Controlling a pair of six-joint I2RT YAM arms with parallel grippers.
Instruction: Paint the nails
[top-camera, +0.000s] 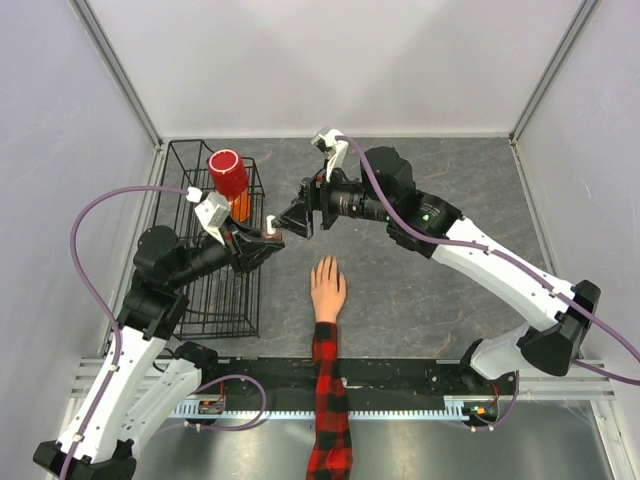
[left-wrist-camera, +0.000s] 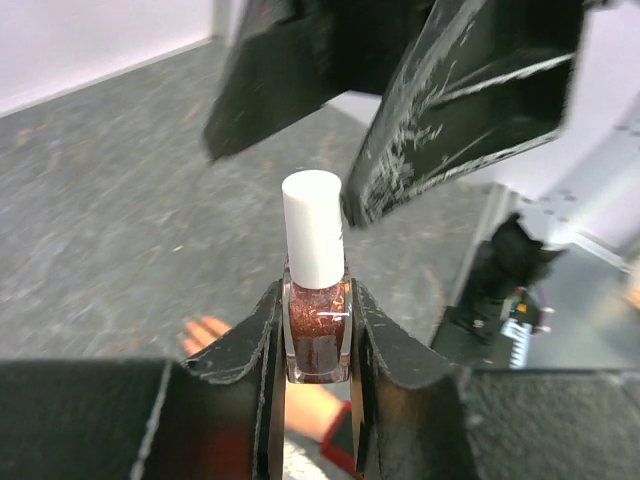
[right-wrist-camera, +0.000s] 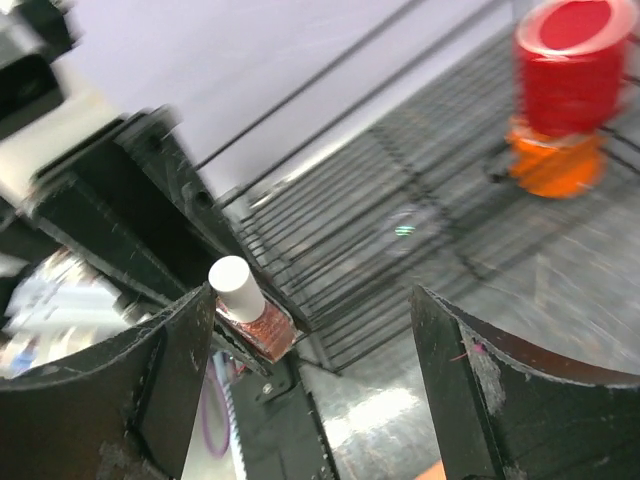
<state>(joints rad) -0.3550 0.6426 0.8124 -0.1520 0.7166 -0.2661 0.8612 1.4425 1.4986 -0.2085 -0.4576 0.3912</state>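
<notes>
Next, I turn my slanted right gripper, close it around the cap (left-wrist-camera: 312, 212) and twist it, because the white cap sits on the bottle beside one finger of that gripper.
The peach mannequin hand (top-camera: 327, 289) with a red-and-black plaid sleeve (top-camera: 329, 410) lies palm down at the table's middle, fingers pointing away; its nails are too small to make out. My left gripper (top-camera: 268, 240) is shut on a small glittery red-brown nail polish bottle (left-wrist-camera: 317, 330) with a white cap (left-wrist-camera: 313, 228), held upright above the table left of the hand. My right gripper (top-camera: 298, 218) is open, its fingers (left-wrist-camera: 440, 110) hovering just above and beside the cap. In the right wrist view the bottle (right-wrist-camera: 255, 318) sits by the left finger.
A black wire basket (top-camera: 212, 240) stands at the left, holding a red cup (top-camera: 229, 174) on an orange object (top-camera: 241, 206). White walls enclose the grey table. A black rail (top-camera: 400, 375) runs along the near edge.
</notes>
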